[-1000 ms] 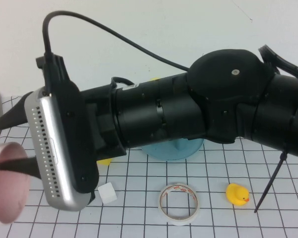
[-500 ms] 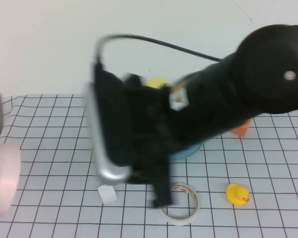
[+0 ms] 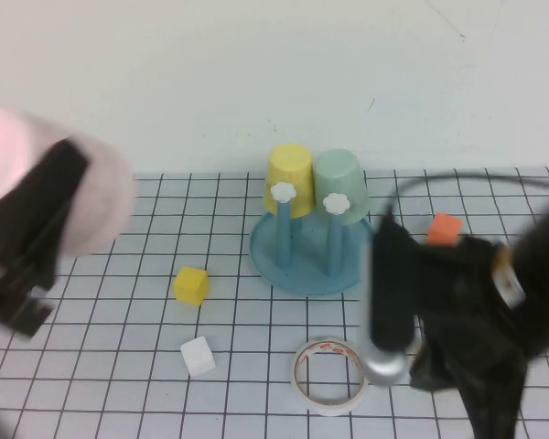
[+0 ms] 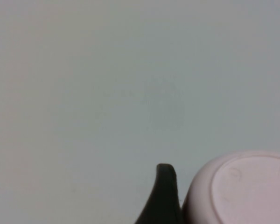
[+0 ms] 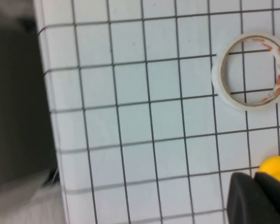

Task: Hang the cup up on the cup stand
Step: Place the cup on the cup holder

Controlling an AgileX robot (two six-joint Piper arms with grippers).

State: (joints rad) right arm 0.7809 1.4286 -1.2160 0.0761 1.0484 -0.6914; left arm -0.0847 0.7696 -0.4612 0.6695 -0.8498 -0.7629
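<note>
The robot's left gripper needs to release the pale pink cup on the empty peg (image 3: pixel 277 218) in front of the yellow cup.
The pale pink cup (image 3: pixel 46 183) is held up at the far left of the high view, above the table. My left gripper (image 3: pixel 26 240) is shut on it, a black finger lying across its side. The left wrist view shows the cup's pink bottom (image 4: pixel 245 191) beside one black finger (image 4: pixel 163 198), against the plain wall. The blue cup stand (image 3: pixel 308 267) stands at the table's middle back, with a yellow cup (image 3: pixel 288 176) and a mint-green cup (image 3: pixel 340 186) upside down on its pegs. My right gripper (image 3: pixel 485 402) is low at the front right, blurred, and shut and empty in its wrist view (image 5: pixel 257 198).
A white tape ring (image 3: pixel 329 375) (image 5: pixel 250 71) lies in front of the stand. A yellow cube (image 3: pixel 190 284), a white cube (image 3: pixel 199 355) and an orange cube (image 3: pixel 445 228) sit on the grid mat. A yellow toy (image 5: pixel 276 168) lies just beyond the right fingertips. The mat's edge (image 5: pixel 45 93) shows.
The right arm, which filled the view, has swung away to the front right and uncovered the stand. The left gripper has raised the pink cup from the lower left to higher up.
</note>
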